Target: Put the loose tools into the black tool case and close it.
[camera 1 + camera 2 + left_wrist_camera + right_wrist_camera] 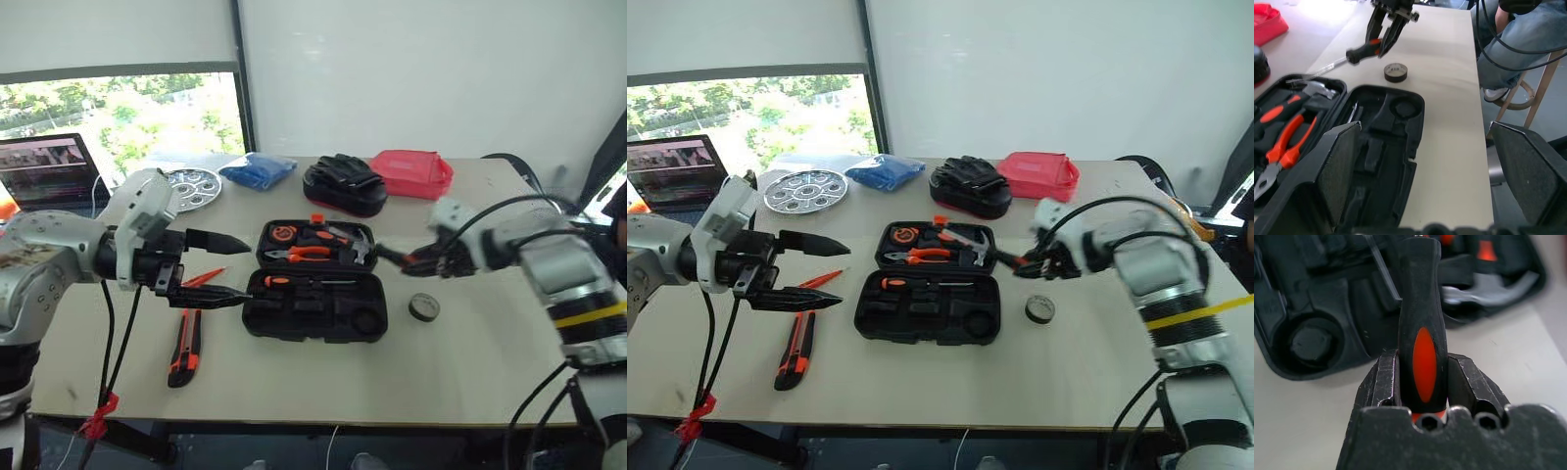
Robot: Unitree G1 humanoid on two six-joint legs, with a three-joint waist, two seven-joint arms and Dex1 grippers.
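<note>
The robot's right gripper needs to release the black-and-orange screwdriver in the black tool case's near half (pixel 332 291) (pixel 1352 255), alongside the body of the other screwdriver.
The black tool case (pixel 294 321) lies open mid-table, with pliers, a hammer and other tools in its far half and one screwdriver in its near half. My right gripper (pixel 419 260) hovers just right of the case, shut on a black-and-orange screwdriver (pixel 1420 333) whose shaft points toward the case. A small black tape roll (pixel 423 307) rests on the table below that gripper. My left gripper (pixel 223 268) stands open and empty at the case's left edge. Beneath it lie a slim orange tester pen (pixel 821 280) and a utility knife (pixel 184 348).
Along the far edge sit a round silver tray (pixel 192 186), a blue bundle (pixel 257 170), a black bundle (pixel 345 184) and a red pouch (pixel 411 172). A laptop (pixel 49 174) is far left. A seated person (pixel 1518 44) is beside the table's right side.
</note>
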